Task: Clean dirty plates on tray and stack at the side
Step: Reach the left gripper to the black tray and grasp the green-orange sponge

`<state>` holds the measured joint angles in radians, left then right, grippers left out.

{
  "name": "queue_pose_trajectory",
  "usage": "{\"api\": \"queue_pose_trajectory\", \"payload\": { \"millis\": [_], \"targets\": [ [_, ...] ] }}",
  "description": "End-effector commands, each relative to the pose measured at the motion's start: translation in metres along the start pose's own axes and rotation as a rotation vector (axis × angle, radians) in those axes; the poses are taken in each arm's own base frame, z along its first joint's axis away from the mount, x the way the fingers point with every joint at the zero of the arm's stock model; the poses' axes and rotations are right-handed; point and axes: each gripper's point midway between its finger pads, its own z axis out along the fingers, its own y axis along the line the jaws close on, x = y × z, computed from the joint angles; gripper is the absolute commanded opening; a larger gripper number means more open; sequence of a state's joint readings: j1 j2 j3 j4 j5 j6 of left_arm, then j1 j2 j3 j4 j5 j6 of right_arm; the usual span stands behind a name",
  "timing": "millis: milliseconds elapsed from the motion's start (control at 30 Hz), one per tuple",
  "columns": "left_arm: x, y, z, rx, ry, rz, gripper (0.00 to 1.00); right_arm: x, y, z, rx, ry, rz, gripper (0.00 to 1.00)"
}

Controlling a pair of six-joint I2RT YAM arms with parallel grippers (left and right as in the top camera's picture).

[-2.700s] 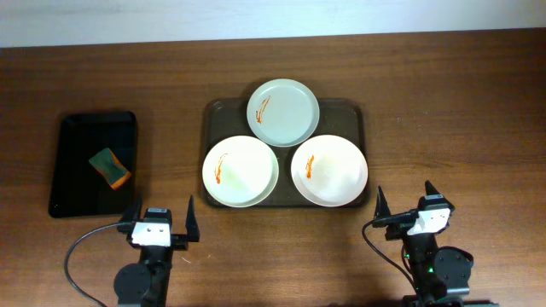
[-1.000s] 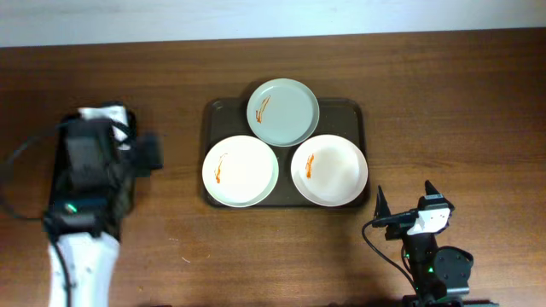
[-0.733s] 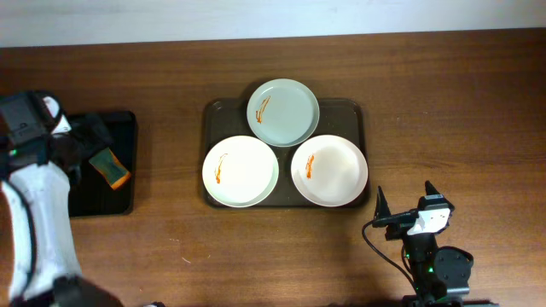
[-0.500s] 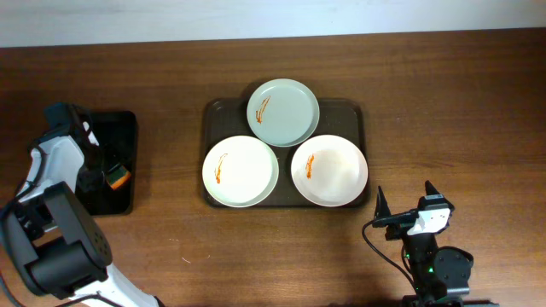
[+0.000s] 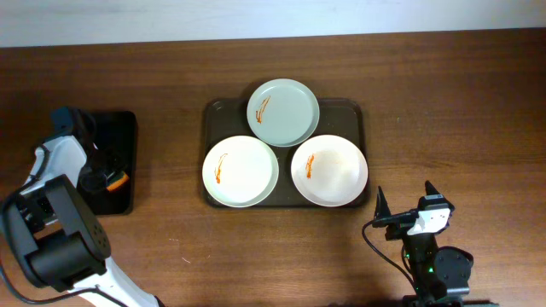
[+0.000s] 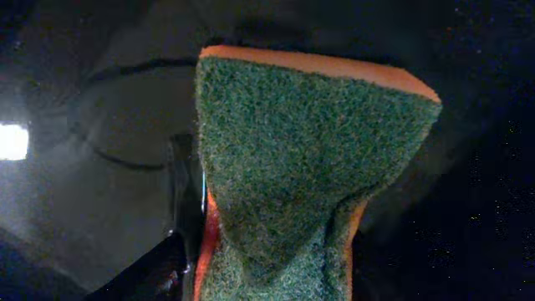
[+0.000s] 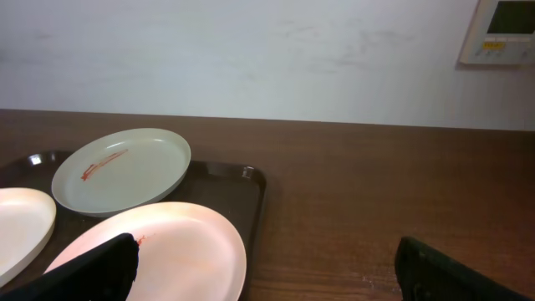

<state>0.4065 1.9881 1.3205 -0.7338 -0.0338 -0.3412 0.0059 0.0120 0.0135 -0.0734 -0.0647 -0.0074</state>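
Note:
The sponge's far end slants beside my left fingertips, so next I open and pinch the sponge squarely [image 6: 280, 209] before wiping the plates.
Three plates lie on the dark brown tray [image 5: 351, 112]: a greenish one [image 5: 283, 112] at the back, a white one [image 5: 241, 170] front left and a white one [image 5: 329, 170] front right. Each bears a thin orange smear. My left gripper [image 5: 101, 175] is down in the small black tray [image 5: 119, 128], shut on a green and orange sponge [image 5: 115, 179]. In the left wrist view the sponge [image 6: 309, 159] is pinched in at the jaws [image 6: 272, 280]. My right gripper [image 5: 404, 196] is open and empty in front of the tray's right corner. Its wrist view shows the greenish plate [image 7: 121, 170], the right white plate [image 7: 167, 247] and the open fingers [image 7: 267, 284].
The black tray lies at the table's left, apart from the brown tray. Bare wooden table [image 5: 452, 111] extends to the right of the brown tray and in front of it. A white wall [image 7: 251, 50] rises behind the table.
My left arm has swung from the table's front edge out to the black tray and come down on the sponge, closing on it. The right arm and the plates have not moved.

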Motion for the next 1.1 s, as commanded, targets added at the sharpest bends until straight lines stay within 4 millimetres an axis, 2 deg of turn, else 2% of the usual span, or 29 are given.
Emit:
{"api": "queue_pose_trajectory", "payload": {
  "millis": [0,67,100,133,167,200,233,267,300,333,367,400,433,467,500,533,567,700,733,767,800,867,900,967,1000,1033,1067],
  "targets": [
    [0.003,0.004,0.005,-0.013,0.013,-0.013,0.27,0.003,-0.003,0.0,0.016,0.004,-0.003,0.98],
    [0.002,0.004,0.005,-0.012,0.009,-0.014,0.19,0.003,-0.003,0.0,0.016,0.004,-0.003,0.98],
    [0.001,0.003,0.005,-0.011,0.005,-0.014,0.06,0.003,-0.003,0.0,0.016,0.004,-0.003,0.98],
    [0.001,0.003,0.005,-0.01,0.003,-0.014,0.0,0.003,-0.003,0.0,0.016,0.004,-0.003,0.98],
    [-0.001,0.003,0.005,-0.008,-0.003,-0.014,0.15,0.003,-0.003,0.0,0.016,0.004,-0.003,0.98],
    [-0.002,0.002,0.005,-0.006,-0.009,-0.014,0.36,0.003,-0.003,0.0,0.016,0.004,-0.003,0.98],
    [-0.004,0.002,0.005,-0.004,-0.015,-0.015,0.68,0.003,-0.003,0.0,0.016,0.004,-0.003,0.98],
    [-0.004,0.002,0.005,-0.003,-0.018,-0.015,0.69,0.003,-0.003,0.0,0.016,0.004,-0.003,0.98],
    [-0.006,0.001,0.005,-0.001,-0.024,-0.015,0.86,0.003,-0.003,0.0,0.016,0.004,-0.003,0.98],
    [-0.009,0.001,0.005,0.0,-0.038,-0.015,0.99,0.003,-0.003,0.0,0.016,0.004,-0.003,0.98],
    [-0.011,0.001,0.004,-0.004,-0.048,-0.015,0.54,0.003,-0.003,0.0,0.016,0.004,-0.003,0.98],
    [-0.012,0.001,0.004,-0.004,-0.048,-0.015,0.23,0.003,-0.003,0.0,0.016,0.004,-0.003,0.98],
    [-0.013,0.001,0.004,-0.003,-0.052,-0.015,0.0,0.003,-0.003,0.0,0.016,0.004,-0.003,0.98],
    [-0.013,0.001,0.005,-0.002,-0.056,-0.016,0.0,0.003,-0.003,0.0,0.016,0.004,-0.003,0.98],
    [-0.014,0.0,0.005,-0.001,-0.058,-0.016,0.11,0.003,-0.003,0.0,0.016,0.004,-0.003,0.98],
    [-0.016,0.0,0.004,0.002,-0.067,-0.016,0.49,0.003,-0.003,0.0,0.016,0.004,-0.003,0.98],
    [-0.022,-0.003,0.004,0.011,-0.093,-0.018,1.0,0.003,-0.003,0.0,0.016,0.004,-0.003,0.98],
    [-0.052,0.003,-0.001,-0.034,-0.224,-0.031,1.0,0.003,-0.003,0.0,0.016,0.004,-0.003,0.98],
    [-0.056,0.006,-0.002,-0.051,-0.243,-0.034,0.99,0.003,-0.003,0.0,0.016,0.004,-0.003,0.98],
    [-0.056,0.005,-0.002,-0.049,-0.245,-0.034,0.76,0.003,-0.003,0.0,0.016,0.004,-0.003,0.98],
    [-0.056,0.005,-0.001,-0.049,-0.244,-0.034,0.67,0.003,-0.003,0.0,0.016,0.004,-0.003,0.98],
    [-0.051,0.003,0.007,-0.037,-0.218,-0.03,0.66,0.003,-0.003,0.0,0.016,0.004,-0.003,0.98],
    [-0.047,0.001,0.015,-0.029,-0.195,-0.028,0.71,0.003,-0.003,0.0,0.016,0.004,-0.003,0.98],
    [-0.038,0.004,0.038,-0.046,-0.146,-0.023,0.7,0.003,-0.003,0.0,0.016,0.004,-0.004,0.98],
    [-0.036,0.005,0.046,-0.053,-0.134,-0.022,0.6,0.003,-0.003,0.0,0.016,0.004,-0.003,0.98],
    [-0.035,0.005,0.047,-0.054,-0.131,-0.022,0.25,0.003,-0.003,0.0,0.016,0.004,-0.003,0.98],
    [-0.037,0.005,0.045,-0.053,-0.134,-0.022,0.0,0.003,-0.003,0.0,0.016,0.004,-0.003,0.98]
  ]
}}
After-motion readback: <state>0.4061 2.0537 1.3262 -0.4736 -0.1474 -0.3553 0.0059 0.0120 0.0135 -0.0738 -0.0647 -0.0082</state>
